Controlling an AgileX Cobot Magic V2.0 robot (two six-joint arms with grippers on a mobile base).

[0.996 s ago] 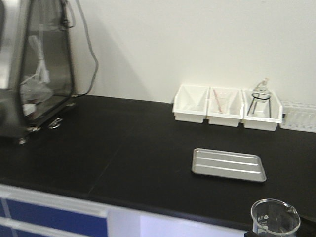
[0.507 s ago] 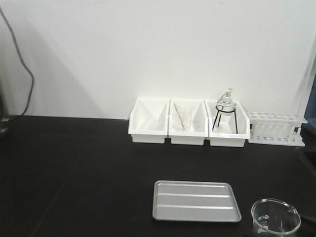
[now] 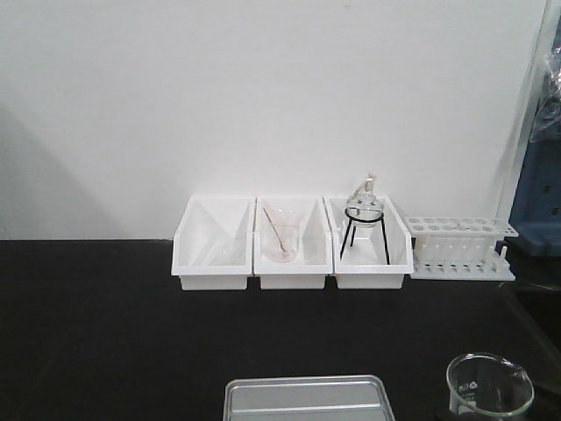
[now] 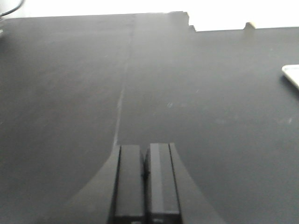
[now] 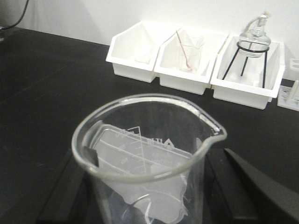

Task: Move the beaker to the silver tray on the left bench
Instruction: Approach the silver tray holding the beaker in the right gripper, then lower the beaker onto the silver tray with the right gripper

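Note:
Next, I set the beaker, now held above the black worktop, down with my right gripper on the silver tray, well in from its far edge (image 3: 328, 406).
The clear glass beaker (image 5: 149, 154) stands upright between the dark fingers (image 5: 233, 186) of my right gripper (image 5: 149, 198), which is shut on it. In the front view the beaker (image 3: 488, 386) hangs at the lower right, above the left bench (image 3: 105, 333) and its black worktop. The silver tray (image 3: 307, 396) lies flat at the bottom centre, left of the beaker; its near part is cut off by the frame. In the right wrist view the tray shows only through the glass. My left gripper (image 4: 145, 149) is shut and empty over bare worktop, with a tray corner (image 4: 292, 74) at the far right.
Three white bins (image 3: 215, 246) stand in a row against the wall. The middle one holds a beaker with a reddish rod (image 3: 280, 239), and the right one a flask on a black tripod (image 3: 364, 215). A white test-tube rack (image 3: 460, 246) stands right of them.
The front view has swung: the machine at the left has left the frame, and the bins and tray have slid left and down. The beaker stays fixed at lower right.

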